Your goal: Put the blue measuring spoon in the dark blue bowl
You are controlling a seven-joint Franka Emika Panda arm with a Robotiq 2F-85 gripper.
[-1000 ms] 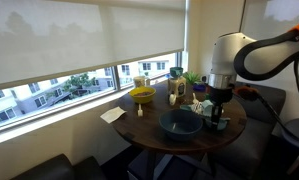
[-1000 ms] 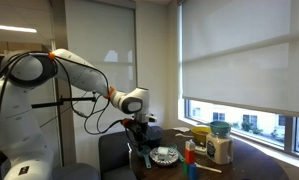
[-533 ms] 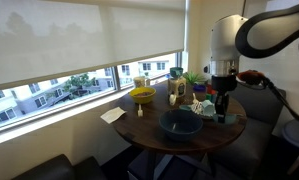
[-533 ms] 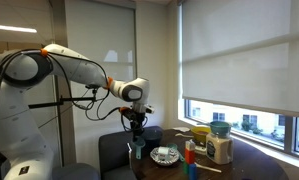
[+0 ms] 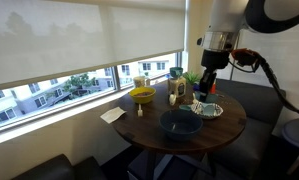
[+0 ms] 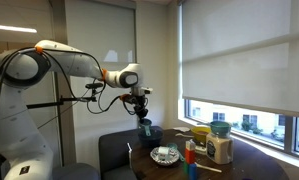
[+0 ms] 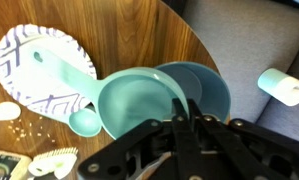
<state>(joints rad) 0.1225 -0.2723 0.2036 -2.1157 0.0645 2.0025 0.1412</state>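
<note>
Next, I let go of the blue measuring spoon inside the dark blue bowl [image 5: 183, 120] [image 7: 169, 106], toward the bowl's window side.
My gripper [image 5: 207, 88] hangs high above the round wooden table [image 5: 149, 125] and is shut on the blue measuring spoon [image 7: 204, 90]. The spoon is a single teal scoop dangling under the jaws; it also shows in both exterior views [image 5: 204, 98] [image 6: 144, 127]. In the wrist view the gripper [image 7: 184, 118] comes in from the bottom. The dark blue bowl [image 5: 179, 123] stands empty near the table's front edge, below the gripper and off to its side. The bowl is partly hidden in the wrist view.
A white patterned plate [image 7: 44, 70] [image 5: 211, 110] lies under the gripper. A yellow bowl [image 5: 142, 95], jars [image 5: 175, 90], a plant [image 5: 192, 78] and a paper [image 5: 112, 115] stand near the window. Grey seats [image 7: 249, 40] surround the table.
The arm has risen clearly, lifting the measuring spoon from just above the plate to high over the table. The bowl and plate have not moved.
</note>
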